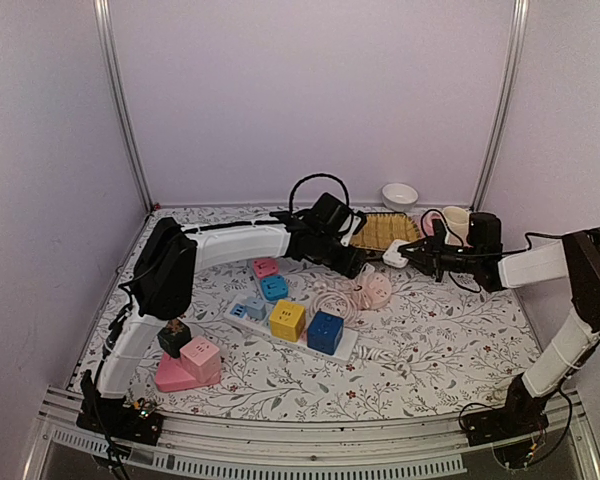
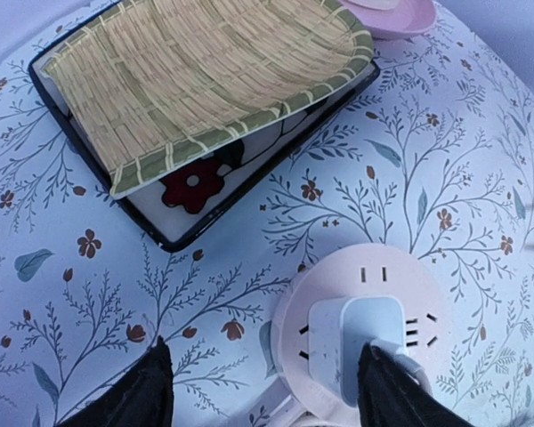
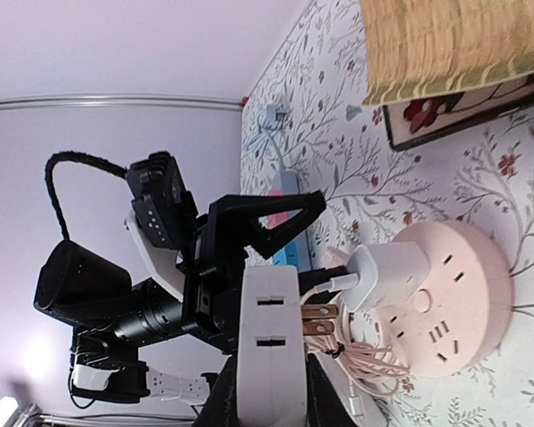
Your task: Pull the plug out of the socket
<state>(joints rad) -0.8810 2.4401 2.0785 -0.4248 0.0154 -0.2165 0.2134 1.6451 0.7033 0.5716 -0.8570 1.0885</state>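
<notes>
My right gripper has the white plug in the air beside the pink socket. It will let go of it on the bare flowered table (image 1: pixel 454 286) in front of the cream cup.
A round pink socket (image 2: pixel 365 329) lies on the flowered table, with a white charger plug (image 2: pixel 356 342) seated in its top. It also shows in the top view (image 1: pixel 372 290) and the right wrist view (image 3: pixel 454 302). My left gripper (image 2: pixel 262 391) is open just above it, one finger (image 2: pixel 387 391) over the charger's cable side and the other finger (image 2: pixel 133 396) over bare table. My right gripper (image 3: pixel 269 391) is shut on a white plug block (image 3: pixel 269 347) with two copper prongs (image 3: pixel 320 320). It holds the block in the air beside the socket (image 1: pixel 395 257).
A woven bamboo tray (image 1: pixel 385 230) on a black-rimmed dish lies behind the socket. A white bowl (image 1: pixel 399 194) and a cream cup (image 1: pixel 456 222) stand at the back. A white power strip (image 1: pixel 348 350) with coloured cube plugs lies in the middle. A pink block (image 1: pixel 190 365) sits front left.
</notes>
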